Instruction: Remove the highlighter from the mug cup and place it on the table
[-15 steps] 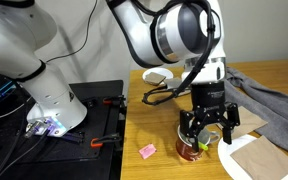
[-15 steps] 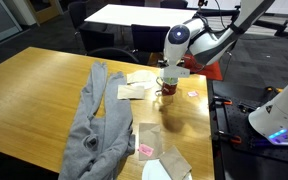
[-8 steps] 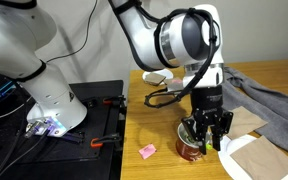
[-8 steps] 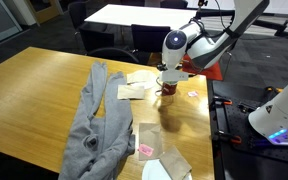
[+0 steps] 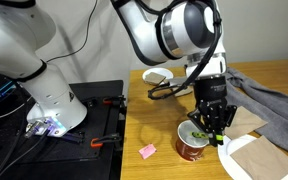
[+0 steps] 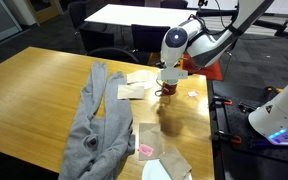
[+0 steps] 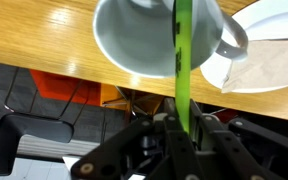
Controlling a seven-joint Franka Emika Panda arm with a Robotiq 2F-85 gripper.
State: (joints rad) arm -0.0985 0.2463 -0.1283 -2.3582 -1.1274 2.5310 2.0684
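The bare table (image 5: 175, 115) lies between the mug cup and the white bowl. Next, I set the highlighter down there with my gripper.
The dark red mug cup (image 5: 191, 147) stands near the table's (image 5: 159, 125) edge, seen in both exterior views. From the wrist, its white inside (image 7: 144, 40) and white handle (image 7: 236, 40) lie straight below. My gripper (image 5: 210, 122) hangs just above the rim, shut on the yellow-green highlighter (image 7: 181, 60). The pen runs at a strong slant from between my fingers (image 7: 154, 135) down into the mug's mouth. A bit of green shows at the rim (image 5: 197, 133). In the farther exterior view the mug cup (image 6: 169, 91) shows below the gripper.
A grey cloth (image 5: 269, 90) lies beside the mug and spreads across the table (image 6: 94, 120). A white plate (image 5: 157, 76) stands behind, a pink sticky note (image 5: 146, 150) in front, brown paper on a white plate (image 5: 256, 158) to the side. The black robot stand (image 5: 89, 120) adjoins the table.
My jaws went from open around the mug to shut on the highlighter. The hand has risen a little, so the mug now shows below it.
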